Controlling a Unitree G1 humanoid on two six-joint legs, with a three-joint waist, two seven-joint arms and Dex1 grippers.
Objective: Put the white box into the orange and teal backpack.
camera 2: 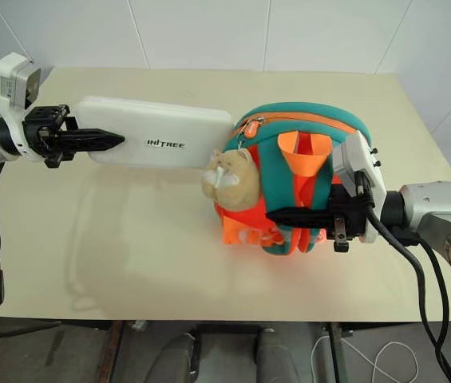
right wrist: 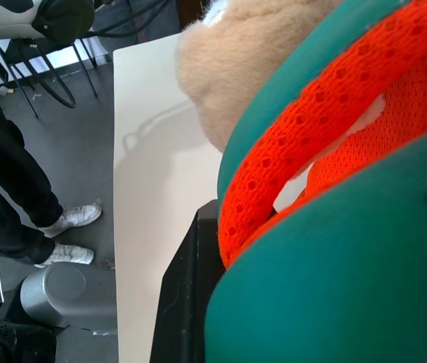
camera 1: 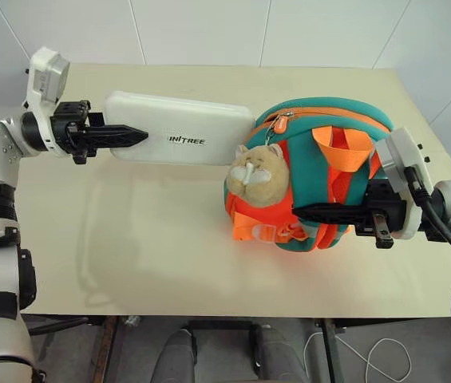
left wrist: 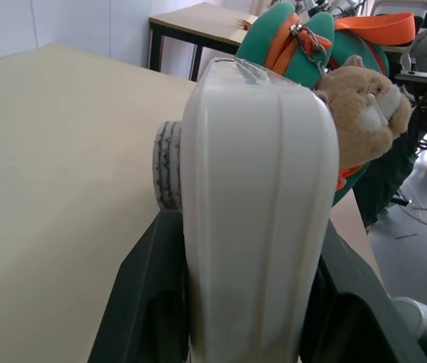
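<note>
Next, I let go of the white box with my left gripper inside the backpack's zippered pocket (left wrist: 281,47), behind the tan plush charm.
The white box (camera 1: 181,128), long and flat with dark lettering, hangs level above the table. My left gripper (camera 1: 139,137) is shut on its left end, and its black fingers (left wrist: 141,302) press both flat faces. The box's right end reaches the zipper at the top of the orange and teal backpack (camera 1: 321,120), which lies on the table's right half. I cannot tell whether the box's tip is inside. My right gripper (camera 1: 298,211) is shut on the backpack's lower front, among the teal and orange straps (right wrist: 304,174). A tan plush charm (camera 1: 257,174) hangs in front.
The beige table (camera 1: 129,255) stretches bare in front of and below the box. Its right edge runs close behind my right arm. A person's dark legs and white shoes (right wrist: 17,189) stand on the floor beside the table.
</note>
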